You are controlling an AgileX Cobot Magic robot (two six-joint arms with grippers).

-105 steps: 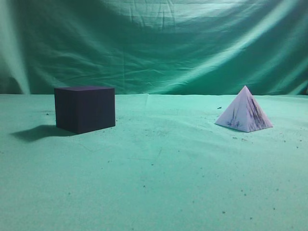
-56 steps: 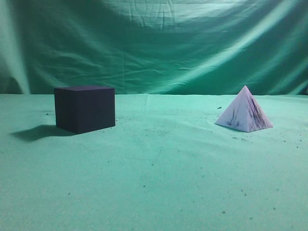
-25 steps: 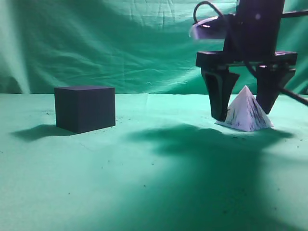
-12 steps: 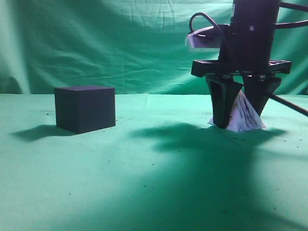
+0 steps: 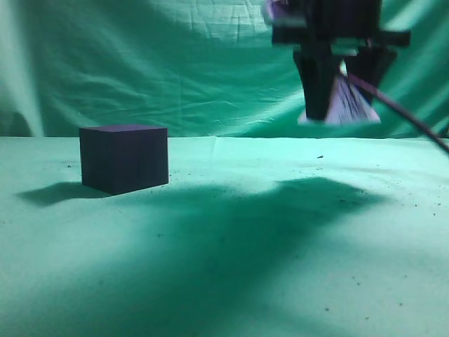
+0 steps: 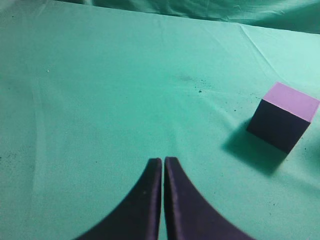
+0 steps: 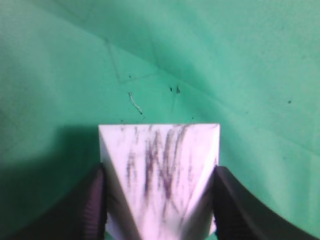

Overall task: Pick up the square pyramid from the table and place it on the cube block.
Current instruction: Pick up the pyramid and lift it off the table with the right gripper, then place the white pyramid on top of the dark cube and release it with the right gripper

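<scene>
My right gripper is to set the square pyramid down squarely on the flat top of the dark cube block (image 5: 123,128).
The white, black-streaked square pyramid (image 5: 349,104) hangs well above the table (image 5: 231,232) at the upper right, held between the dark fingers of my right gripper (image 5: 340,105). In the right wrist view the pyramid (image 7: 160,170) fills the gap of the gripper (image 7: 159,200), one finger on each side. The dark cube block (image 5: 124,158) stands on the table at the left, far from the pyramid. It also shows in the left wrist view (image 6: 282,117), to the right of my left gripper (image 6: 163,162), which is shut and empty above bare cloth.
Wrinkled green cloth covers the table and the backdrop (image 5: 175,63). The right arm casts a broad shadow (image 5: 280,210) over the middle of the table. Dark specks dot the cloth.
My right gripper came down around the pyramid, closed on it and has lifted it off the table, slightly leftward. The cube has not moved.
</scene>
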